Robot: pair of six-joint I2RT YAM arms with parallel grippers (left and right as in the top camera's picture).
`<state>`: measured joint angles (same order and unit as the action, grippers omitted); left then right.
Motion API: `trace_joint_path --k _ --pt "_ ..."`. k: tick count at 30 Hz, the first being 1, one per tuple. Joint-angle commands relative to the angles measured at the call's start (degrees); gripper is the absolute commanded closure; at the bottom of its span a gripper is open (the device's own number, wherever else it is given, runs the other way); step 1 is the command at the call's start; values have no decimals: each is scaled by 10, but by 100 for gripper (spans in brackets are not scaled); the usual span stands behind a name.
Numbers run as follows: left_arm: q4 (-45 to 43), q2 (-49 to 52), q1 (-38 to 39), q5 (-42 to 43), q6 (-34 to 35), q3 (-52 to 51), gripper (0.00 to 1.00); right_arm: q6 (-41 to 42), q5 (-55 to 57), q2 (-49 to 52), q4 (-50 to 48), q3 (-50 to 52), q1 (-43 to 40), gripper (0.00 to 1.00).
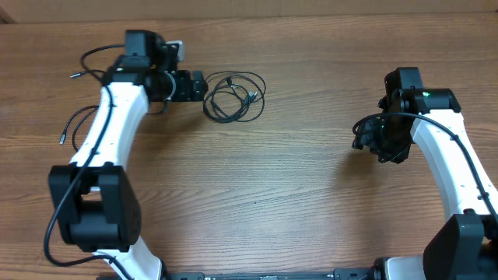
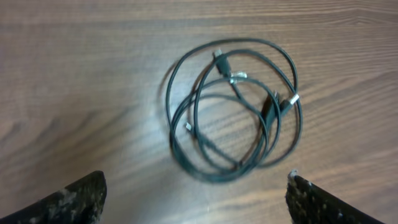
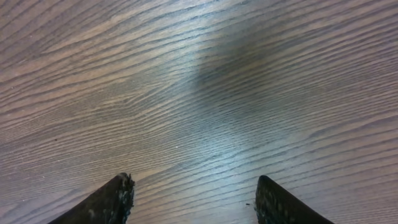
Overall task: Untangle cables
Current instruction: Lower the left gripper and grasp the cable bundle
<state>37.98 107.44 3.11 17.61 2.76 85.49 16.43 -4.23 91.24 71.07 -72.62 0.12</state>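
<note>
The black cable bundle's edge (image 1: 208,92) (image 2: 185,157) is nearest my left arm. My left gripper should go there next and close on the loops.
A bundle of thin black cables (image 1: 250,96) lies in overlapping loose loops on the wooden table, with small plugs, some silver-tipped, inside the loops. In the left wrist view the cables (image 2: 236,76) lie just ahead of my open left gripper (image 2: 196,177), apart from both fingers. In the overhead view my left gripper (image 1: 196,85) sits right beside the bundle's left edge. My right gripper (image 1: 366,137) is far to the right. It is open and empty over bare wood in the right wrist view (image 3: 194,179).
Two more thin black cords lie left of the left arm, one with a tip near the far left (image 1: 73,75) and one ending in a plug lower down (image 1: 61,141). The wooden table (image 1: 280,179) spans the view.
</note>
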Motion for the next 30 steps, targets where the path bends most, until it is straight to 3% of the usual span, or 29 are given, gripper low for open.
trace_joint_path --k 1,4,15,30 --pt "-30 29 33 -98 -11 5 6 -4 3 -2 -2 -2 -2 39" --pt "-59 49 49 -134 -11 5 6 -4 3 -2 -2 -2 -2 39" --pt "-153 130 54 -136 -11 5 11 -4 3 -2 -2 -1 -2 39" --pt "-188 176 54 -156 -8 5 19 -4 3 -2 -3 -1 -2 38"
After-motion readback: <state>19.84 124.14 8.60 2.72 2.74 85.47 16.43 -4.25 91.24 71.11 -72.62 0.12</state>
